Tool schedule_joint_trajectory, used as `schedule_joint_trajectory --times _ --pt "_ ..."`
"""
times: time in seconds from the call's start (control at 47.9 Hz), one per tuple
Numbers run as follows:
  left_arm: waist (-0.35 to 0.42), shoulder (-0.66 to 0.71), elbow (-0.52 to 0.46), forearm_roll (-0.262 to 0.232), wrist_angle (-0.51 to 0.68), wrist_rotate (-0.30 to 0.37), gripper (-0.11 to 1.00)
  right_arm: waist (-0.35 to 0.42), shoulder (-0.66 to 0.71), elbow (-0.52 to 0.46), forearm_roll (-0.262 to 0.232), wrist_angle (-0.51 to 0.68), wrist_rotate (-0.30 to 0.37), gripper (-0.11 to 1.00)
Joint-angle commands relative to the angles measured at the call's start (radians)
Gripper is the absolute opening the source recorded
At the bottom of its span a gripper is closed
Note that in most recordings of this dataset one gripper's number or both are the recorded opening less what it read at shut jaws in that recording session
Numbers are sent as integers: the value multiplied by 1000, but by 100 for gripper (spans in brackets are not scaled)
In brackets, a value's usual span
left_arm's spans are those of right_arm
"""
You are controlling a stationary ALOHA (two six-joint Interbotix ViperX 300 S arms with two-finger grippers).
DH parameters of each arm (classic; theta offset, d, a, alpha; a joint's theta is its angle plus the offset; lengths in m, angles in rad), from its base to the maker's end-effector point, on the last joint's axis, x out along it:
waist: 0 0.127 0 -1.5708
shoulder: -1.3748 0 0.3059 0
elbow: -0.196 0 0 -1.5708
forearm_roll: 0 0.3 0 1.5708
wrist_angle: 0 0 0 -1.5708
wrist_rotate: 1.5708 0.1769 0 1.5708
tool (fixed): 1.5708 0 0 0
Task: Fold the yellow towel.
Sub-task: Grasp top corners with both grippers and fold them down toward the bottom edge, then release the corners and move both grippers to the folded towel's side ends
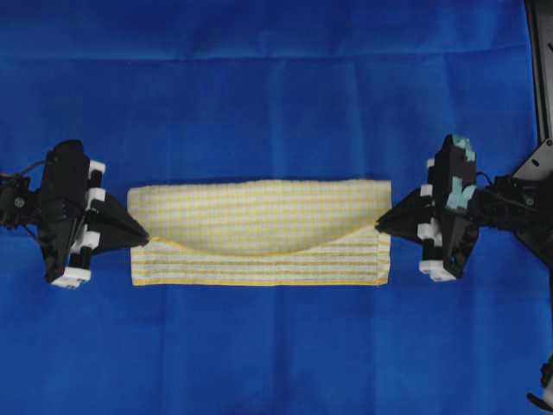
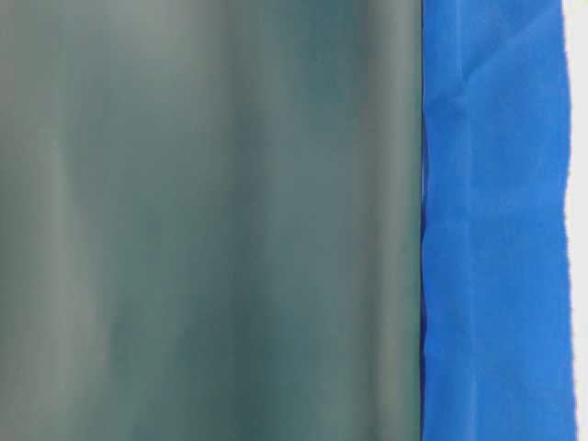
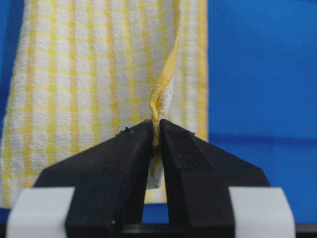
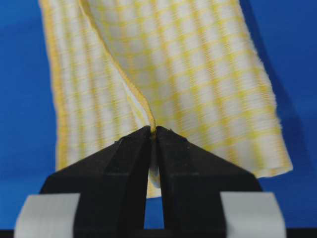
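I will use my left gripper to let go of the yellow towel's upper corner, now pinched in that gripper, on the lower layer's bare front corner (image 1: 136, 280) nearest that gripper.
The yellow towel (image 1: 259, 229) lies mid-table on the blue sheet, partly folded: its upper layer is drawn forward over the lower layer and sags in the middle, leaving a strip of the lower layer bare at the front. My left gripper (image 1: 145, 236) is shut on the towel's left corner edge, seen pinched in the left wrist view (image 3: 155, 130). My right gripper (image 1: 378, 225) is shut on the right corner edge, seen pinched in the right wrist view (image 4: 152, 130). Both hold the upper layer (image 3: 89, 74) (image 4: 198, 69) slack a little above the table.
The blue sheet (image 1: 276, 95) covers the whole table. A dark frame piece (image 1: 541, 69) stands at the right edge. The table-level view shows only a blurred grey-green surface (image 2: 202, 220) and a strip of blue cloth (image 2: 491, 220).
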Motion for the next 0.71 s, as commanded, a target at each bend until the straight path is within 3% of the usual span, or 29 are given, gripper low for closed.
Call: schedule_joint_trajectory --times 0.0,0.375,0.688 --pt "-34 2 -20 2 -8 -3 5 35 8 -26 20 -8 -2 4" --pt "-60 14 -32 2 14 -2 5 126 74 -83 60 -2 -2 4" --pt "-60 15 -34 -2 34 -3 5 156 77 -87 110 9 -2 4"
